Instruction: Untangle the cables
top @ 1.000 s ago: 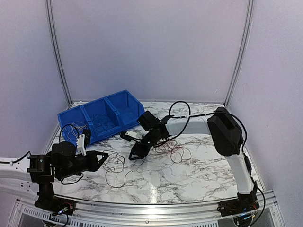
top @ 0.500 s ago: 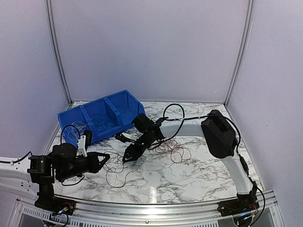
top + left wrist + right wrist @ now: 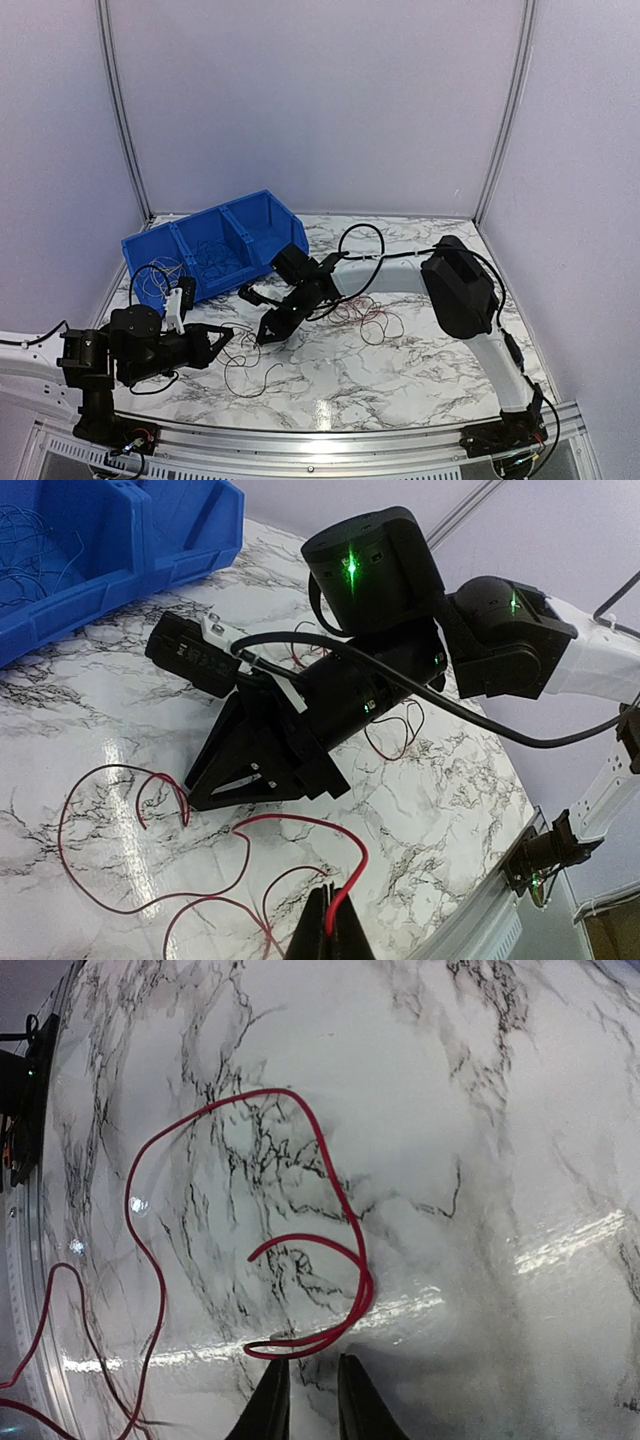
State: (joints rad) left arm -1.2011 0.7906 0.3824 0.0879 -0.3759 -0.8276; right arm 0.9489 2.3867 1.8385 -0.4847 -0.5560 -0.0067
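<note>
My right gripper will grab the wire's fold (image 3: 305,1343) and pull it away from my left gripper, since the loose end of the red wire curls back beside the wire.
The cables lie loose on the marble table: red loops (image 3: 370,315) at the middle and thin dark loops (image 3: 250,375) nearer the front. My left gripper (image 3: 228,338) is shut on one red wire (image 3: 300,822), which rises from between its fingertips (image 3: 330,932) and curls away over the table. My right gripper (image 3: 262,338) reaches across to the left and hovers low over the table, close to the left gripper; it also shows in the left wrist view (image 3: 200,788). Its jaws (image 3: 312,1400) stand a little apart and empty, just short of a red wire loop (image 3: 340,1200).
A blue bin (image 3: 235,228) with compartments stands at the back left and holds more thin wires; its wall shows in the left wrist view (image 3: 150,540). The right arm's thick black cord (image 3: 360,240) arches over its forearm. The table's front rail runs along the near edge.
My right gripper has moved left and nearer, down towards the left gripper. The left gripper has stayed about where it was, still holding the red wire.
</note>
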